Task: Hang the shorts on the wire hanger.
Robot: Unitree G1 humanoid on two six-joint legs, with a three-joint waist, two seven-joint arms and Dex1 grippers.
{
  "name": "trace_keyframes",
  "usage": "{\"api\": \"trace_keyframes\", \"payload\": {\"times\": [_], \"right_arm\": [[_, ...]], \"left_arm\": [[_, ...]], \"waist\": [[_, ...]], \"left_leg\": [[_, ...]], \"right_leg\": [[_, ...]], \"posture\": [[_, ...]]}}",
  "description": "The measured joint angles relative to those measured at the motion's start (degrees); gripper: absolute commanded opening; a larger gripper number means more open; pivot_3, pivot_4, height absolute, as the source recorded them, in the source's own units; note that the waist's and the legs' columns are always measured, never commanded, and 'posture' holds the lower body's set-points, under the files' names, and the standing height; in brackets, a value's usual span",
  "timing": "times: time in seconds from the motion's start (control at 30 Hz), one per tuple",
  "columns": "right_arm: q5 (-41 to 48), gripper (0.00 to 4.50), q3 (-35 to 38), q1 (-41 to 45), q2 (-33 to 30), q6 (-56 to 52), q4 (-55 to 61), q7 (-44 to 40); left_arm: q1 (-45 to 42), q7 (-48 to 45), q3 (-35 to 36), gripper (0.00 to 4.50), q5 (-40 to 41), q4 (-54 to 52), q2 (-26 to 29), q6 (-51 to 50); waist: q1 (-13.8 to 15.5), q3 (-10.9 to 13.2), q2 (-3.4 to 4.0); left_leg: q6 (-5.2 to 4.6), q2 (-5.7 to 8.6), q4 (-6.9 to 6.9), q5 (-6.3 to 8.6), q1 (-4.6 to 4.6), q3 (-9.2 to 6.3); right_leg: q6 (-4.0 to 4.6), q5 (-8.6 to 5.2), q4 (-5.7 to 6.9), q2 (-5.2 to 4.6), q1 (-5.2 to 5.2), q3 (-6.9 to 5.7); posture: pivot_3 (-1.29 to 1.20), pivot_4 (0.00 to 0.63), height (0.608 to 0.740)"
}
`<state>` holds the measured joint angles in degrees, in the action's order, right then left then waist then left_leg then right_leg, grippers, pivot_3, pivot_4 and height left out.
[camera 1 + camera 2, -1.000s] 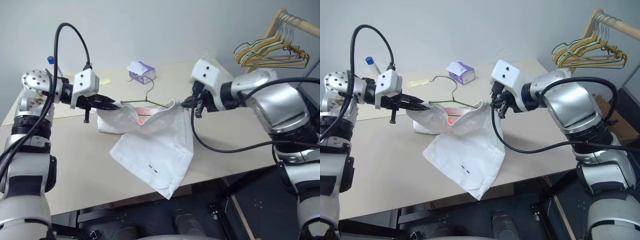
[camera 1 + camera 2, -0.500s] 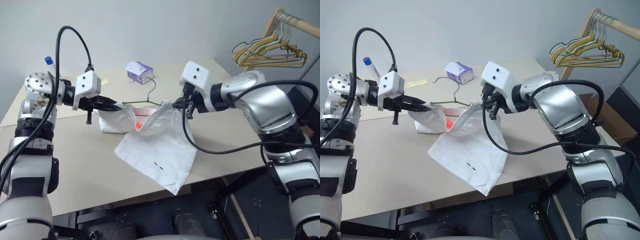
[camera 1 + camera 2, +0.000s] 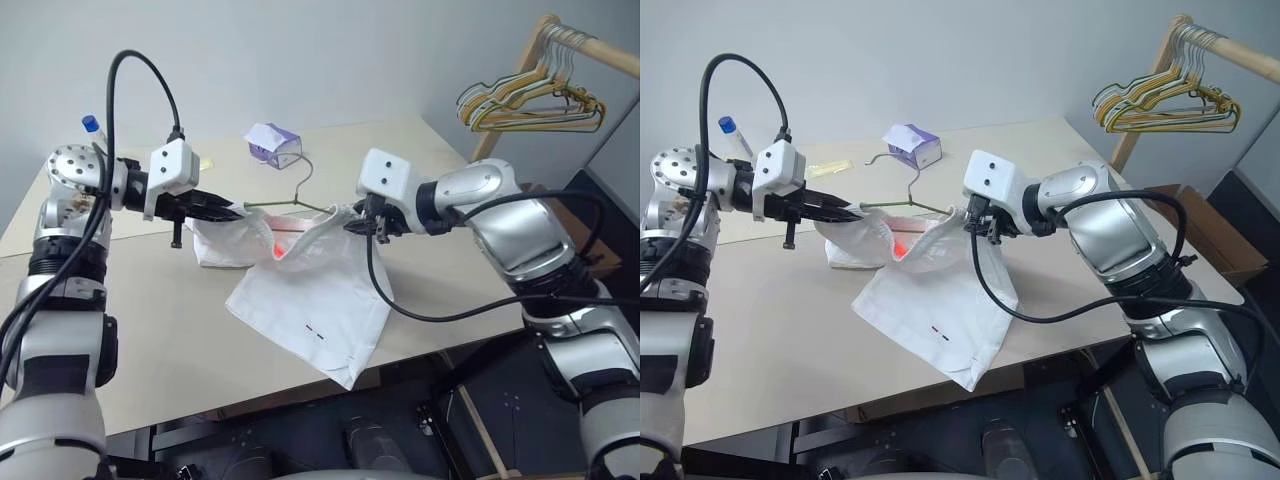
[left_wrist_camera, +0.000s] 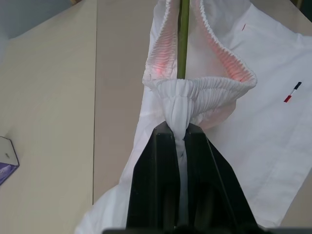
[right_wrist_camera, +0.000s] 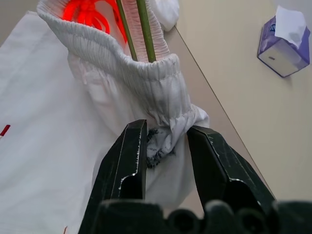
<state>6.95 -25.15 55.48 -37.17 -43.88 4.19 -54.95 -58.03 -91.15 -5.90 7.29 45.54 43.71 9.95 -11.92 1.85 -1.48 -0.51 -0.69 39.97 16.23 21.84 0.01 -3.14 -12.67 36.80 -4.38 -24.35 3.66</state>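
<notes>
My right gripper's open fingers have a loose fold of waistband bunched in them, so they should pinch the waistband just below the wire hanger's end [image 5: 170, 97] before my left gripper opens.
The white shorts [image 3: 310, 300] drape from mid-air onto the table [image 3: 150, 330], one leg hem reaching over the front edge. My left gripper [image 3: 235, 211] is shut on the bunched elastic waistband [image 4: 195, 90]. The wire hanger [image 3: 292, 203] runs as a thin olive wire [image 4: 184, 39] into the open waistband, its silvery hook [image 3: 300, 170] rising behind. My right gripper [image 3: 352, 226] is at the waistband's other end. In the right wrist view its fingers [image 5: 129, 156] stand open, with a fold of waistband cloth [image 5: 168, 131] loose between them.
A white-and-purple tissue pack [image 3: 272, 143] sits at the back of the table. A blue-capped bottle [image 3: 92, 128] stands far left. A wooden rack with a bunch of yellowish hangers [image 3: 530, 95] stands beyond the table's right end.
My right gripper has opened and let go of the waistband, shifting slightly leftward and down. My left gripper keeps its grip and place. The camera view has shifted a little.
</notes>
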Motion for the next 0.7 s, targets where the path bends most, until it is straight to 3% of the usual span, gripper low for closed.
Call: {"api": "trace_keyframes", "payload": {"times": [0.27,0.37,0.47,0.7], "right_arm": [[0.1,1.66,0.5,-0.6,2.3,2.0,-2.3,-1.9],[0.7,1.03,0.8,-0.6,3.2,2.0,-3.5,-2.7],[1.1,0.05,1.2,-0.6,3.5,1.7,-4.3,-3.2],[1.1,0.05,1.7,-1.2,3.7,1.5,-4.7,-3.3]], "left_arm": [[0.2,-1.1,0.4,0.00,1.1,-0.9,-0.4,-0.3],[0.2,-1.0,0.4,0.00,1.1,-0.9,-0.4,-0.2],[0.2,-1.1,0.4,0.00,1.1,-0.9,-0.4,-0.2],[0.2,-1.0,0.4,0.00,1.2,-0.7,-0.8,-0.1]], "waist": [[0.0,0.0,0.00],[0.0,0.0,0.00],[0.0,0.0,0.00],[0.0,0.0,0.00]], "left_leg": [[0.00,0.00,0.00,0.00,-0.01,-0.01],[0.00,0.00,0.00,0.00,-0.01,-0.01],[0.00,0.00,0.00,0.00,0.00,-0.02],[0.00,0.01,0.01,0.00,-0.01,-0.02]], "right_leg": [[0.00,0.00,0.01,0.00,0.01,0.00],[0.00,0.00,0.02,0.00,0.01,0.00],[0.00,0.00,0.01,-0.01,0.01,0.00],[0.00,0.00,0.02,-0.01,0.01,0.00]], "posture": [[-0.15,0.000,0.740],[-0.15,0.000,0.740],[-0.15,0.000,0.740],[-0.15,0.000,0.740]]}}
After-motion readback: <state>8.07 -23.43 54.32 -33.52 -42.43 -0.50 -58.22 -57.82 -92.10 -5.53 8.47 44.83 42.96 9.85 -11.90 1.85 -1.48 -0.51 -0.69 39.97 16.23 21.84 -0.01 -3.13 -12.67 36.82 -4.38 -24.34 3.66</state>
